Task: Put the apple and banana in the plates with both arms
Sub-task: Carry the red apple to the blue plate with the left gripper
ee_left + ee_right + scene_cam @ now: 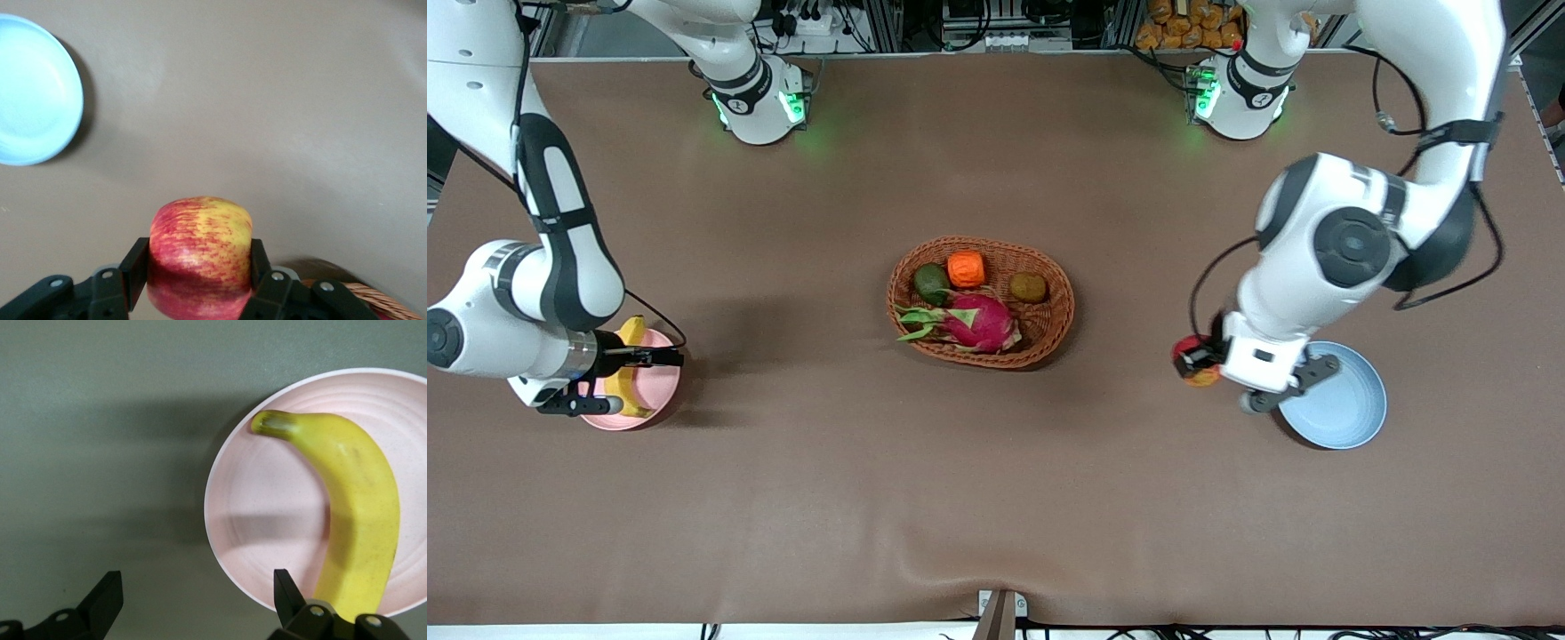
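Note:
The apple, now hanging over bare table, will be released by my left gripper in the light blue plate (1316, 399) (29, 92), a little off its middle toward the wicker basket.
The red and yellow apple (1202, 376) (200, 233) hangs in the air with my left gripper (1193, 359) (198, 261) shut on it. It is over bare table between the basket and the light blue plate (1347, 418) (33, 93), close to that plate's rim. The yellow banana (633, 331) (360, 500) lies in the pale pink plate (663, 391) (267, 507) at the right arm's end of the table. My right gripper (618, 382) (197, 593) is open above that plate's edge, with one finger over the rim and the other over the table. Nothing sits between its fingers.
An oval brown wicker basket (1049, 329) stands mid-table. It holds a magenta dragon fruit (978, 322), an orange ribbed fruit (966, 268), a dark green fruit (931, 283) and a brown one (1028, 286). Brown cloth covers the table.

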Tool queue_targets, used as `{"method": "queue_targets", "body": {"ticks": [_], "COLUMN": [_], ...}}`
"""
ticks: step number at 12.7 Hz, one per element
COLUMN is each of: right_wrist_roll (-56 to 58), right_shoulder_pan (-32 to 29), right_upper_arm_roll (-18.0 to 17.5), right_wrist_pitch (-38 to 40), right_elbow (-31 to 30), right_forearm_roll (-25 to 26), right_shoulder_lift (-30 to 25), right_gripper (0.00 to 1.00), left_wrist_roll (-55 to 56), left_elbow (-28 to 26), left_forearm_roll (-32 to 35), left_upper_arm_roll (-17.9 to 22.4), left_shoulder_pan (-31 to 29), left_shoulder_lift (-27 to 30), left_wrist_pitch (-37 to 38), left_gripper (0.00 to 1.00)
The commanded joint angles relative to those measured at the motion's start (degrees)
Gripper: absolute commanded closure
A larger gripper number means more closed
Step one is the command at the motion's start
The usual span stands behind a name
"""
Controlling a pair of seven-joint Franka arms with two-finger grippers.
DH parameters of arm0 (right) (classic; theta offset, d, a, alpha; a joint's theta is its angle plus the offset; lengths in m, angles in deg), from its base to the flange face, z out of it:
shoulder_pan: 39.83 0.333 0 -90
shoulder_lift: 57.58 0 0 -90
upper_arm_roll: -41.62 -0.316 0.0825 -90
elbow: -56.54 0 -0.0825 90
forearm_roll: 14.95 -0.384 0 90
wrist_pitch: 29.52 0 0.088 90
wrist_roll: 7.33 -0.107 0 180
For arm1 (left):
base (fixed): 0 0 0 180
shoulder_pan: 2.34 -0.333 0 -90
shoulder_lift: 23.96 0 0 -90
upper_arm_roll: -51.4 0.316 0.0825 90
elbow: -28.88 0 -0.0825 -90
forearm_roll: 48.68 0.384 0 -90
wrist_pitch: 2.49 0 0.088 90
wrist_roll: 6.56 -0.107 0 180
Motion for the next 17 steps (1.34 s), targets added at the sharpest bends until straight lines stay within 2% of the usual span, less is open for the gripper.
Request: {"method": "queue_targets", "body": {"ticks": [1,3,4,7,12,17], "right_wrist_roll": [-1.1,-1.19,-1.19,-1.63,-3.48,-3.39], "right_shoulder_pan": [1.59,2.56,2.65,3.44,4.68,4.68], "right_upper_arm_roll": [0.09,0.09,0.09,0.09,0.17,0.17], "right_wrist_pitch": [-11.92,-20.03,-21.02,-20.15,-16.9,-12.34], "right_elbow": [-12.26,-17.81,-18.35,-18.45,-18.36,-17.83], "right_forearm_roll": [0.38,0.38,0.38,0.38,0.46,0.64], "right_shoulder_lift": [-5.91,-7.5,-7.51,-9.35,-12.78,-17.34], "right_gripper": [0.0,0.0,0.0,0.0,0.0,0.0], "left_wrist_roll": [-6.3,-10.68,-13.84,-22.12,-30.11,-40.74], "left_elbow": [-0.29,-0.38,-0.47,-1.34,-2.75,-8.98], "left_forearm_roll": [-1.08,-1.08,-1.08,-1.08,-1.43,-2.57], "left_upper_arm_roll": [-0.42,-0.42,-0.42,-0.5,-0.5,-0.5], "left_shoulder_pan": [-2.87,-4.89,-6.56,-11.57,-15.62,-21.06], "left_shoulder_lift": [0.75,1.1,1.18,1.19,0.48,-0.83], "left_wrist_pitch": [1.28,3.02,3.73,4.27,4.27,-1.0], "left_gripper": [1.0,1.0,1.0,1.0,1.0,1.0]}}
